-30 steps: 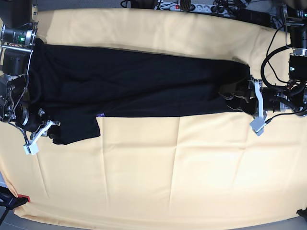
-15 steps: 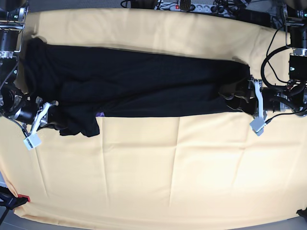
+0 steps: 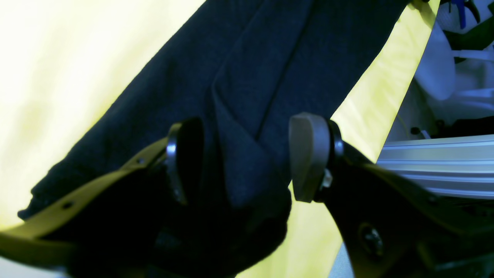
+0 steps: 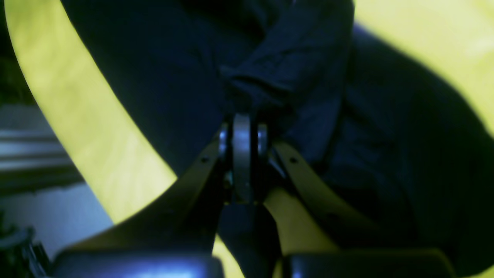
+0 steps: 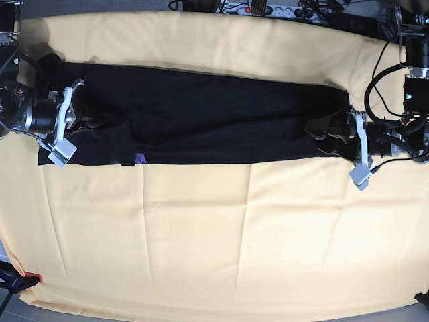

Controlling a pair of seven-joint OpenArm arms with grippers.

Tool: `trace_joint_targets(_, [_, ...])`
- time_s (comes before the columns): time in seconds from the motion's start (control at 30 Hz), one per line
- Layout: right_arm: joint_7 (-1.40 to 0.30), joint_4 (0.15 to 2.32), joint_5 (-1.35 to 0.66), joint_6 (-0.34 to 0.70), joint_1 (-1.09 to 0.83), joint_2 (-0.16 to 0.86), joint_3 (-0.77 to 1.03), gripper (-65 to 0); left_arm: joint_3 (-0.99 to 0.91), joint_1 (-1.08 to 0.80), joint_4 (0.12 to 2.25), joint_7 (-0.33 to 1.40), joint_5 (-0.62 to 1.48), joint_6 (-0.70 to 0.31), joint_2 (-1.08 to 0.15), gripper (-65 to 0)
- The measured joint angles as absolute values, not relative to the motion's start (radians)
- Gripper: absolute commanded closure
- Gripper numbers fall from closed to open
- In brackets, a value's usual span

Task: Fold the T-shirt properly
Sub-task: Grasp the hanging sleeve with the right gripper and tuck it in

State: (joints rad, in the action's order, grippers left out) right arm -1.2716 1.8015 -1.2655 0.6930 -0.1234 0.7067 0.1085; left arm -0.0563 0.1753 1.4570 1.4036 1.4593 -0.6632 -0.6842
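My left gripper should close on the middle of the T-shirt's short end (image 5: 346, 113), between the far and near corners of that end, opposite the end that my right gripper holds.
The black T-shirt (image 5: 214, 121) lies as a long folded strip across the far half of the pale yellow tablecloth (image 5: 234, 235). A small purple bit of print (image 5: 139, 159) peeks out at its near edge. My right gripper (image 5: 86, 122) is at the strip's left end. In the right wrist view it (image 4: 241, 127) is shut on a bunched fold of the T-shirt (image 4: 154, 77). My left gripper (image 5: 320, 137) is at the strip's right end. In the left wrist view it (image 3: 247, 162) is open, its jaws wide apart with a folded corner of the T-shirt (image 3: 270, 58) between them.
A power strip and cables (image 5: 261, 8) lie beyond the table's far edge. Cables (image 5: 385, 60) hang by the arm on the right. A small red object (image 5: 33, 277) sits at the near left corner. The cloth's near half shows only creases.
My right gripper has moved toward the far edge with the shirt's left end, pulling the hanging flap up so its near edge lines up with the strip. The left arm has not moved.
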Motion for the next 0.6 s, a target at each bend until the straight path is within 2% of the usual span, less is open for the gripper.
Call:
trace_joint_targets(0.23, [-1.393, 1.802, -1.266, 0.693, -0.121, 0.712, 0.109, 0.0, -0.056, 0.175, 1.457, 1.404, 1.459, -0.690, -0.685, -37.3])
trace_joint_targets(0.4, [-1.401, 1.802, -1.264, 0.693, -0.136, 0.770, 0.109, 0.0, -0.056, 0.178, 1.457, 1.405, 1.459, -0.690, -0.727, -37.3])
trace_joint_targets(0.6, [-1.395, 1.802, -1.156, 0.693, -0.136, 0.770, 0.109, 0.0, -0.056, 0.178, 1.457, 1.404, 1.459, -0.690, -0.742, -37.3])
